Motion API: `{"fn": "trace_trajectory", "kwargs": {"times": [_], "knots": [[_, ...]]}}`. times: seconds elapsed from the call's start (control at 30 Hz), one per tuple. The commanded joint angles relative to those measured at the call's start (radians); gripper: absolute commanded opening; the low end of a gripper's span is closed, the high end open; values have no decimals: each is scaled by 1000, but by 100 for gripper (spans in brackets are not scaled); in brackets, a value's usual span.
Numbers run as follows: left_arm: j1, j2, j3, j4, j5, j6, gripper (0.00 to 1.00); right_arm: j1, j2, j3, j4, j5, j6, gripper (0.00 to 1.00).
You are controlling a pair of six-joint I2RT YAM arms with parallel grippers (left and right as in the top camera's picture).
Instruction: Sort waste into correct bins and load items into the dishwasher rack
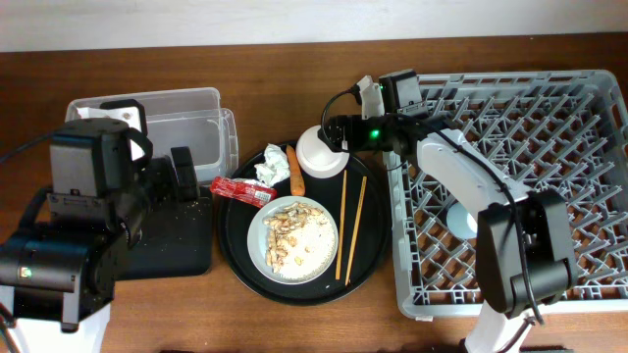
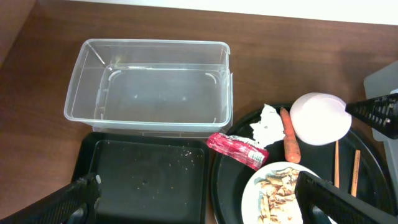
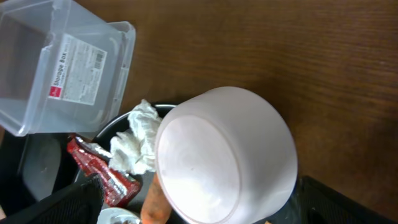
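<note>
Next, my right gripper takes hold of the white bowl's rim [image 1: 340, 170] [image 3: 287, 191] on the side closest to the chopsticks, to lift the bowl toward the grey rack.
The white bowl [image 1: 321, 154] lies tilted at the back of the round black tray, also in the right wrist view [image 3: 227, 155]. My right gripper [image 1: 339, 129] [image 3: 202, 190] is open, its fingers either side of the bowl. The red foil wrapper [image 1: 241, 190], white tissue [image 1: 272, 167] and carrot piece [image 1: 294, 169] lie on the tray's left. The plate [image 1: 319, 257] holds beige food scraps [image 1: 287, 224]. The chopsticks [image 1: 350, 226] lie to its right. My left gripper [image 2: 199, 208] is open and empty above the black rectangular tray [image 2: 149, 180]. The clear tub [image 2: 149, 87] is empty. The grey rack [image 1: 530, 147] is on the right.
The round black tray [image 1: 235, 245] sits between the bins and the rack. A pale round thing [image 1: 461, 218] sits in the rack under my right arm. The brown table [image 1: 275, 69] shows behind; a white wall edge runs along the top.
</note>
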Motion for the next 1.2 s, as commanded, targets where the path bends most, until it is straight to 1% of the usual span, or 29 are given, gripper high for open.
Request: {"fn": "trace_trajectory", "kwargs": {"times": [0.0,0.27,0.4,0.53,0.73,0.83,0.93,0.97,1.0,1.03,1.07,1.17], "knots": [[4,0,9,2,-14,-13,100,-1,35,17,14,22,-10,98],[4,0,9,1,-14,-13,100,0,136,17,72,6,-10,98],[4,0,9,1,-14,-13,100,0,156,17,90,6,-10,98],[4,0,9,2,-14,-13,100,0,157,17,123,-75,-10,98],[4,0,9,1,-14,-13,100,0,182,17,123,-76,-10,98],[4,0,9,2,-14,-13,100,0,201,17,130,-106,-10,98],[4,0,9,2,-14,-13,100,-2,211,17,168,-236,-29,98],[4,0,9,2,-14,-13,100,-4,211,19,189,-333,-33,100],[4,0,9,2,-14,-13,100,-8,203,30,206,-513,-33,96],[4,0,9,1,-14,-13,100,-10,195,40,224,-672,-39,96],[4,0,9,2,-14,-13,100,-8,182,47,236,-785,-62,98],[4,0,9,2,-14,-13,100,20,116,49,203,-872,-95,98]]}}
